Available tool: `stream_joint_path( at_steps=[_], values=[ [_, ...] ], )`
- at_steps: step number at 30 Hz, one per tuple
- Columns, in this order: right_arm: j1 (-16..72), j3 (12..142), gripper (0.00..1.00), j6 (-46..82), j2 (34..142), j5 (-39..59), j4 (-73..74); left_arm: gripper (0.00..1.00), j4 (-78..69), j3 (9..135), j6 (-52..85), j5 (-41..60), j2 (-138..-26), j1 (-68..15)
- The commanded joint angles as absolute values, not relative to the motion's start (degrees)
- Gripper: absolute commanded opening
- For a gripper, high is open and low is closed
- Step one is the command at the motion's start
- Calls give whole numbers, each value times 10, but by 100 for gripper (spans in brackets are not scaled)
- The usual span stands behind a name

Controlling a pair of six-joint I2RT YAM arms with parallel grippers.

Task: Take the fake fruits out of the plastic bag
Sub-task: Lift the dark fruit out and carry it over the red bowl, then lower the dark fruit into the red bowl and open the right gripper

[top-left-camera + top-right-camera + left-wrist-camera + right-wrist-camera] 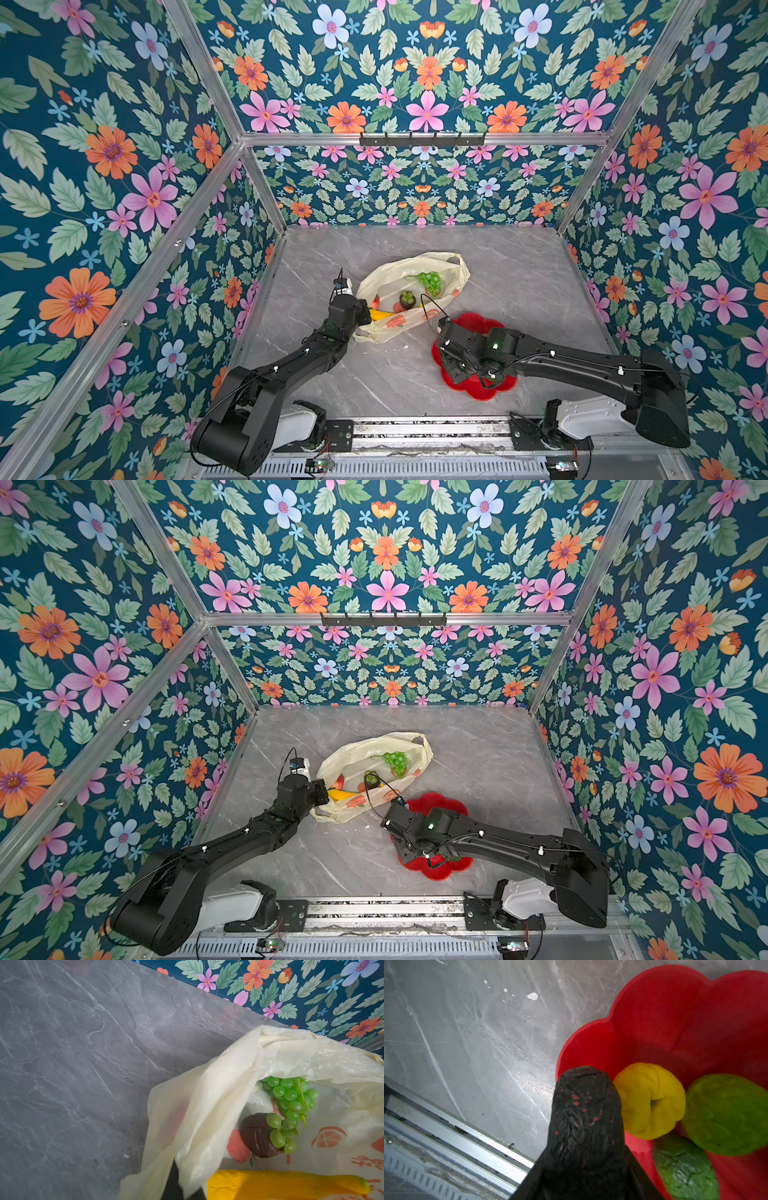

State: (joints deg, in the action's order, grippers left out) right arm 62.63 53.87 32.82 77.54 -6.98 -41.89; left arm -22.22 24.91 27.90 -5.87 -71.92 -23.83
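My right gripper is going to set the dark fruit down in the red plate (464, 365) (620, 1138) beside the yellow bell pepper, and let it go there.
The pale-yellow plastic bag (415, 270) lies mid-table with its mouth open. Inside it are a green grape bunch (291, 1097), a dark mangosteen (257, 1136) and a yellow banana (280, 1184). Something red (176, 1122) shows dimly through the film. My left gripper (368, 316) is shut on the bag's near edge, and the film drapes over its dark finger (173, 1184). My right gripper (453, 370) hangs low over the red plate (675, 1012). Its fingers (585, 1118) hold a long dark fruit, beside a yellow bell pepper. Two green bumpy fruits (726, 1113) lie there too.
An aluminium rail (446, 1126) runs along the table's front edge, close to the plate. Floral walls close in the left, right and back sides. A black hook rack (422, 139) hangs high on the back frame. Small white flecks (532, 996) lie on the grey marble top.
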Motion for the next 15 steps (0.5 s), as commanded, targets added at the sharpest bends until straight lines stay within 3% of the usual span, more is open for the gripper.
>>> stream_joint_path(
  at_steps=[1,15],
  values=[
    [626,533,35,328,782,-65,-405,0,-224,255,271,-60,-721,-238],
    [627,518,35,300,809,-81,-438,0,-223,255,270,-59,-720,-238]
  ],
)
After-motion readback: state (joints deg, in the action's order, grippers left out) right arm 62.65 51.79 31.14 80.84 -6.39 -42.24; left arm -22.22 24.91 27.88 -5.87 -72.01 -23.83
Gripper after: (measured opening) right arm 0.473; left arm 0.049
